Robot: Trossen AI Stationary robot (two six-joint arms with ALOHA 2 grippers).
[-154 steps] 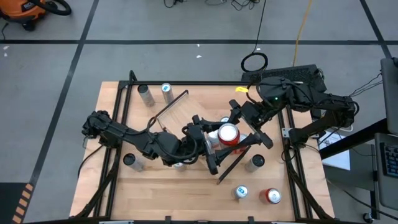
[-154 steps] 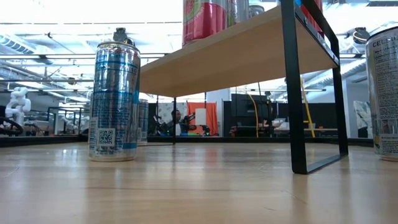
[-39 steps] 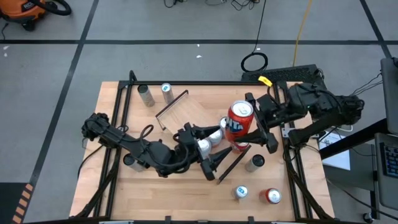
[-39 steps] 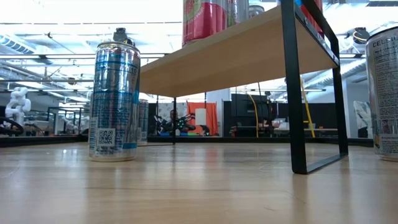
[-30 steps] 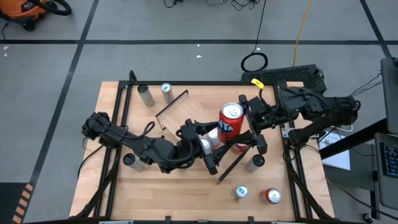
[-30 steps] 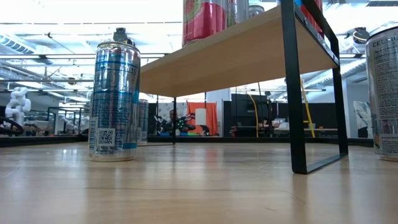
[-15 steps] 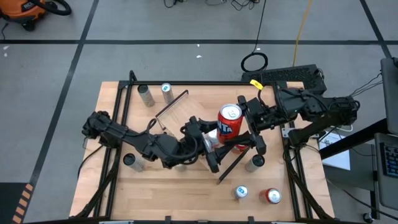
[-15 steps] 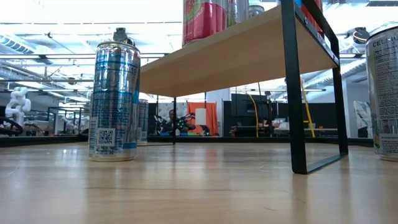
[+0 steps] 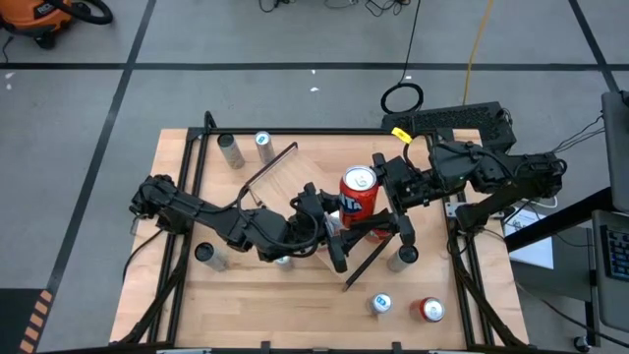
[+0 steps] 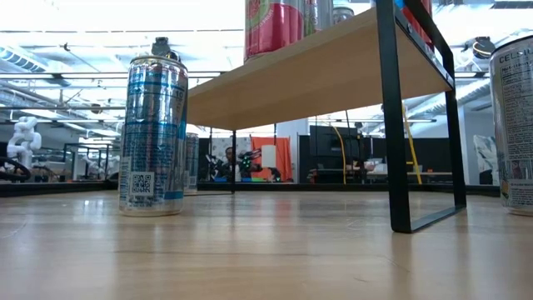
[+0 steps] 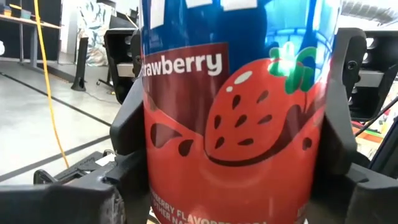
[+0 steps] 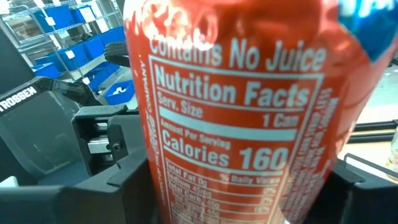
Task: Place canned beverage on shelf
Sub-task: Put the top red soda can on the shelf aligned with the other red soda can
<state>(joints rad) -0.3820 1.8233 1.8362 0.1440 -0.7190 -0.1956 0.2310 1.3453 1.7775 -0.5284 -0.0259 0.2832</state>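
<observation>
My left gripper will hold the can still, as my right gripper pinches its side from about level and will open and take it again from above the lid (image 9: 360,178).
A red strawberry soda can (image 9: 359,192) hangs upright above the light-wood shelf (image 9: 295,177), which stands on black rails (image 10: 391,125). My right gripper (image 9: 376,195) reaches in from the table's right and is shut on the can (image 12: 236,124). My left gripper (image 9: 339,224) reaches in from the left, lower down, with its fingers around the can (image 11: 242,124). Other cans (image 10: 273,25) stand on the shelf. My left gripper has the can's lower body (image 11: 155,186) between its two fingers, which lie against opposite sides. It comes in about level from the table's left. The can stands upright, clear of the shelf. My right gripper pinches the can's body (image 12: 155,180) between its two fingers, level from the table's right. The can is upright and lifted clear.
Loose cans stand on the tabletop: two at the far left (image 9: 231,149), one at the left (image 9: 206,254), one right of the shelf (image 9: 403,256), two at the near right (image 9: 426,311). In the low view a silver-blue can (image 10: 154,125) stands left of the shelf.
My left gripper has drawn its fingers in from wide open onto the sides of the red can. The can and my right gripper have eased slightly toward the left gripper, the can staying upright.
</observation>
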